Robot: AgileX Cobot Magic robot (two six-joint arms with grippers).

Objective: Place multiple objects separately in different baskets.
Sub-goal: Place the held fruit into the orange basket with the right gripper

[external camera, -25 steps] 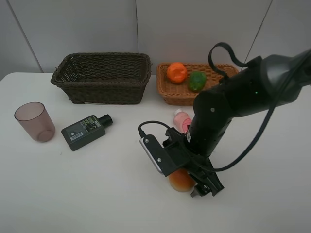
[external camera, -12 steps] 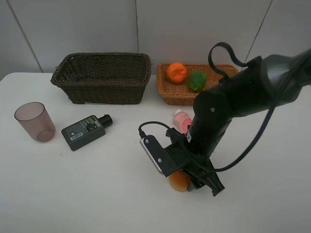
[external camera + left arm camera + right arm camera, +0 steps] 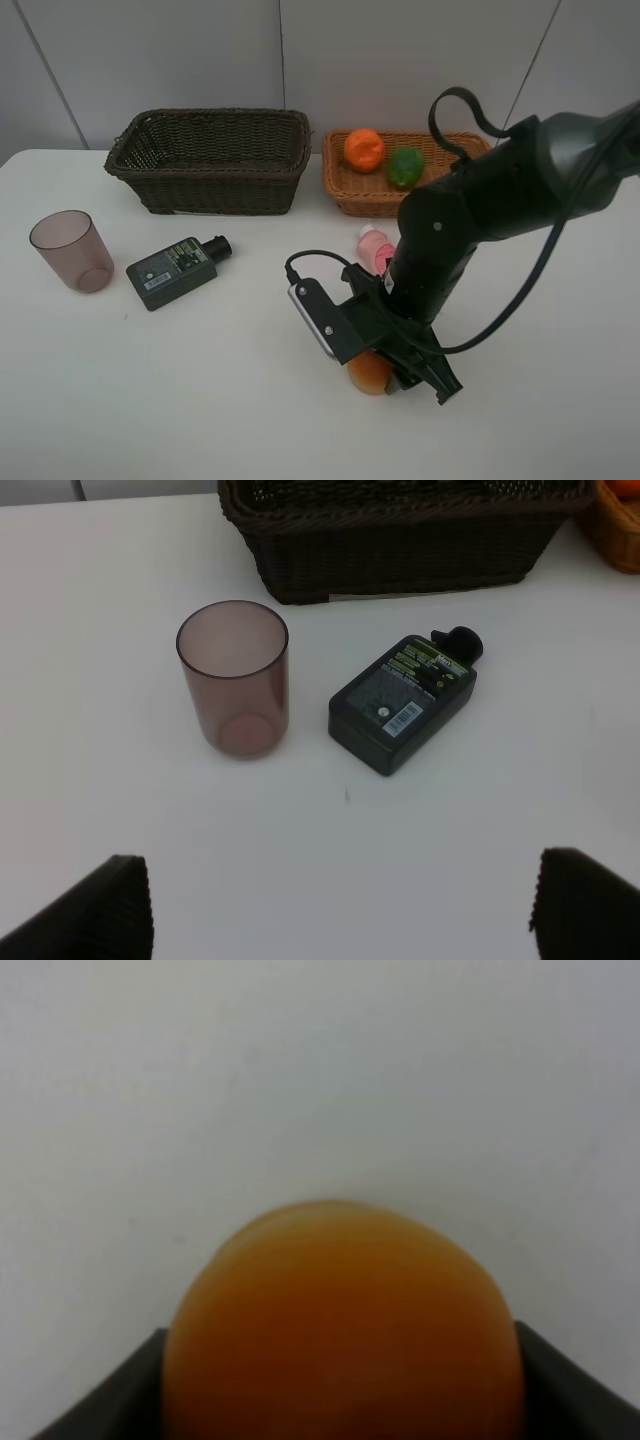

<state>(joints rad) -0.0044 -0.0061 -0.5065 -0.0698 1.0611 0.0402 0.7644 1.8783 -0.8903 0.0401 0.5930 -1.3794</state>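
Observation:
The red-orange round fruit, now down at the table's front, will be let go by my right gripper in the light basket (image 3: pixel 453 174), next to the green fruit and away from the tangerine.
My right gripper (image 3: pixel 388 376) is down on the table at the front, shut on the red-orange round fruit (image 3: pixel 367 374). In the right wrist view the fruit (image 3: pixel 345 1325) fills the space between the dark fingers (image 3: pixel 575 1385). The pink bottle (image 3: pixel 373 245) lies just behind that arm. The tangerine (image 3: pixel 364 148) and the green fruit (image 3: pixel 404 167) lie in the light basket (image 3: pixel 352 198). The dark basket (image 3: pixel 210 160) is at the back left. In the left wrist view my left gripper (image 3: pixel 340 910) hangs open above the table, short of the mauve cup (image 3: pixel 234 678) and the dark-green bottle (image 3: pixel 403 702).
The cup (image 3: pixel 70 250) stands upright at the far left, with the flat bottle (image 3: pixel 178 270) lying beside it. The two baskets stand side by side along the back wall. The right arm's cable (image 3: pixel 470 110) loops above the light basket.
The right gripper's jaws have closed on the red-orange fruit, which shifted slightly. Nothing else has moved.

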